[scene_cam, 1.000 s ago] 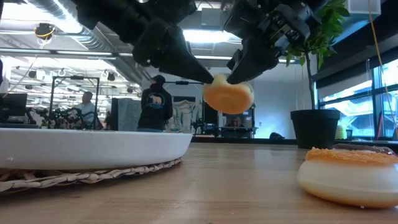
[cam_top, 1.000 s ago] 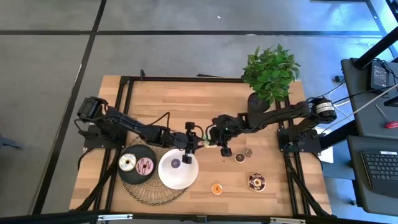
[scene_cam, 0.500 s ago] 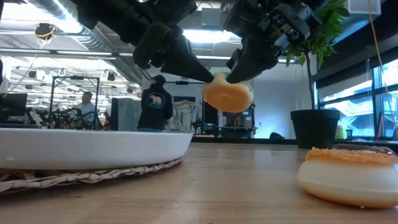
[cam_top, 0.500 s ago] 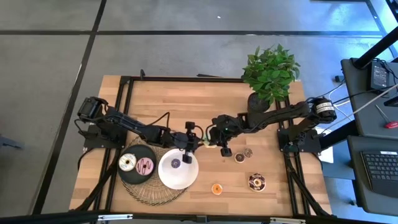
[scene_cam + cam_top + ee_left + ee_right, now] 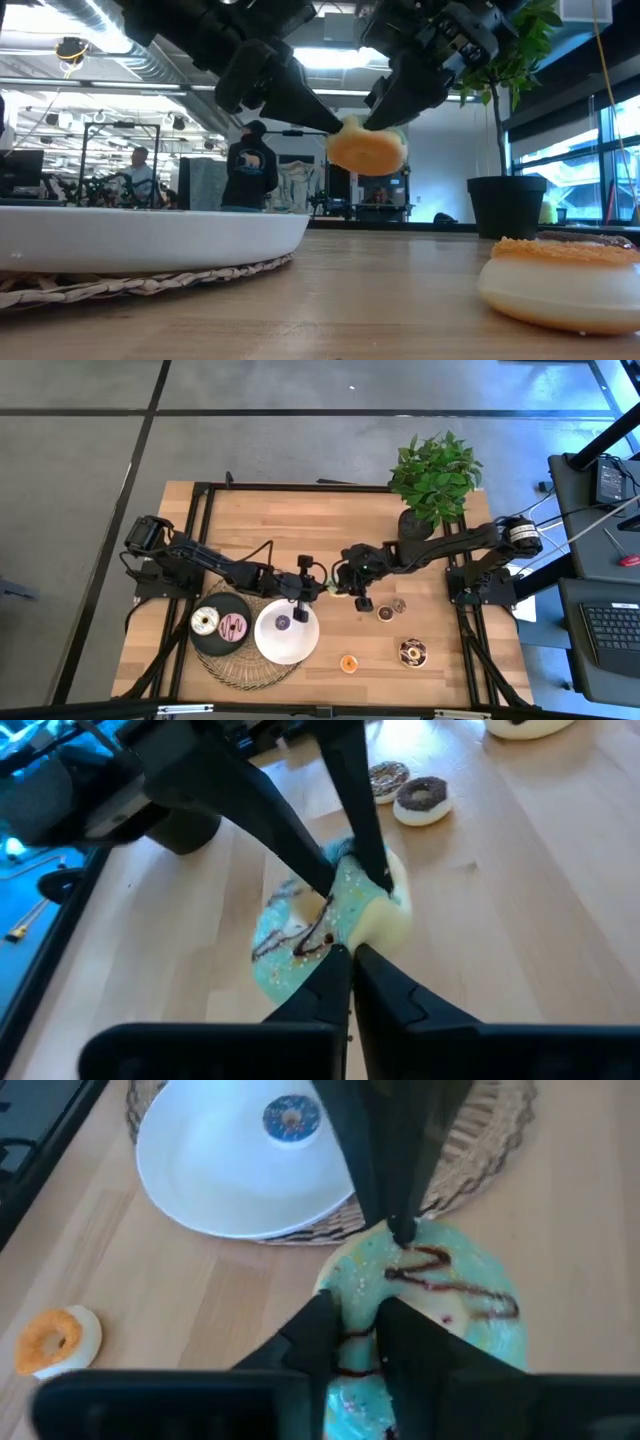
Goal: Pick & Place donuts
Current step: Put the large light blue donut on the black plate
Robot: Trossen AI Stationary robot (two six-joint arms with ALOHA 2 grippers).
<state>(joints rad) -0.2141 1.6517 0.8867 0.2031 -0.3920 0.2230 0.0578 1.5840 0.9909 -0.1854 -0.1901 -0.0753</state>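
Next, my left gripper releases the green-iced donut, now in the air above the table, on the black plate's far side (image 5: 216,609), up against the white and pink donuts.
A green-iced donut (image 5: 367,150) with dark drizzle hangs in the air above the table's middle, between my two grippers. My left gripper (image 5: 308,590) comes at it from the left and is shut on it. My right gripper (image 5: 348,591) comes from the right, its fingers on either side of the donut's opposite rim. On the black plate (image 5: 212,640) lie a white donut (image 5: 204,622) and a pink donut (image 5: 233,627). A purple donut (image 5: 283,623) lies on the white plate (image 5: 290,648). My left gripper pinches the donut's rim (image 5: 340,942) between its two fingers, which stand almost together. They slant down from the table's left. The donut hangs tilted, clear of the table. My right gripper has the opposite rim (image 5: 358,1328) between its two fingers, slanting down from the right, with a small gap between them.
Both plates sit on a woven mat (image 5: 245,665) at the near left. An orange donut (image 5: 348,663), a dark sprinkled donut (image 5: 412,652) and two brown donuts (image 5: 385,613) lie on the bare wood at the right. A potted plant (image 5: 435,480) stands at the far right.
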